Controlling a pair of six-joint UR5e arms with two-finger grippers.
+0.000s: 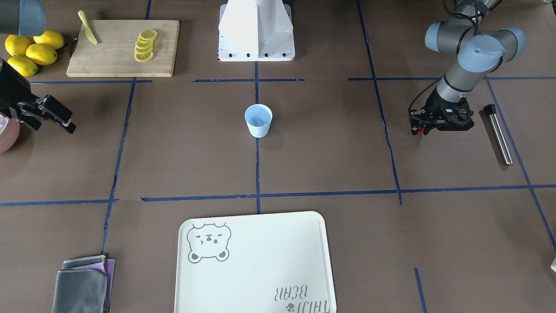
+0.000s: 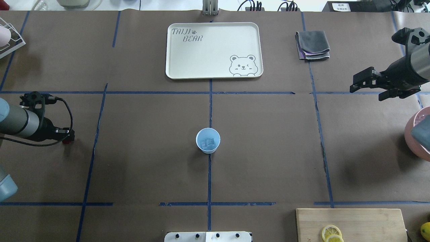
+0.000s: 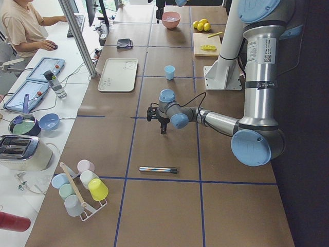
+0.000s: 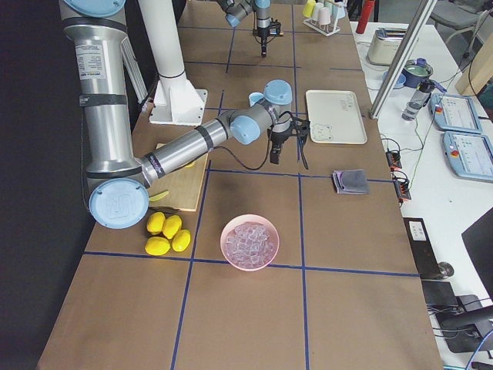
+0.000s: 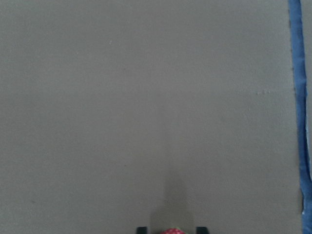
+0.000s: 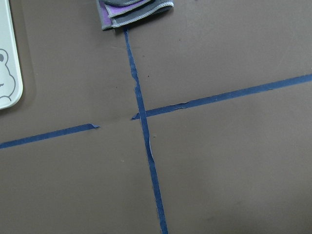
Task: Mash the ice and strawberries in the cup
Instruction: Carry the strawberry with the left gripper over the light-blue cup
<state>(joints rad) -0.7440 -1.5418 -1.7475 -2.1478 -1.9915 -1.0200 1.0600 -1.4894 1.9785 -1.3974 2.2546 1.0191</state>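
My left gripper needs to drop the strawberry on the clear ice chunks inside the pale-blue cup [image 1: 259, 115].
The pale-blue cup [image 2: 208, 140] stands upright at the table's middle on a blue tape line, with clear ice chunks [image 2: 207, 144] inside; it also shows in the front view [image 1: 258, 121]. My left gripper [image 2: 68, 139] hovers far to the cup's left, pointing down, closing on a small dark-red strawberry [image 1: 418, 132]. The strawberry's top shows between the fingers in the left wrist view [image 5: 171, 231]. My right gripper [image 2: 367, 91] is open and empty, far to the cup's right, near the pink bowl.
A pink bowl [image 4: 249, 241] of ice sits at my right. A steel rod with a black end [image 1: 498, 134] lies beside the left gripper. Also here: a cutting board [image 1: 124, 48] with lemon slices and a knife, whole lemons [image 1: 30, 50], a cream bear tray [image 1: 254, 261], a folded cloth [image 1: 82, 284].
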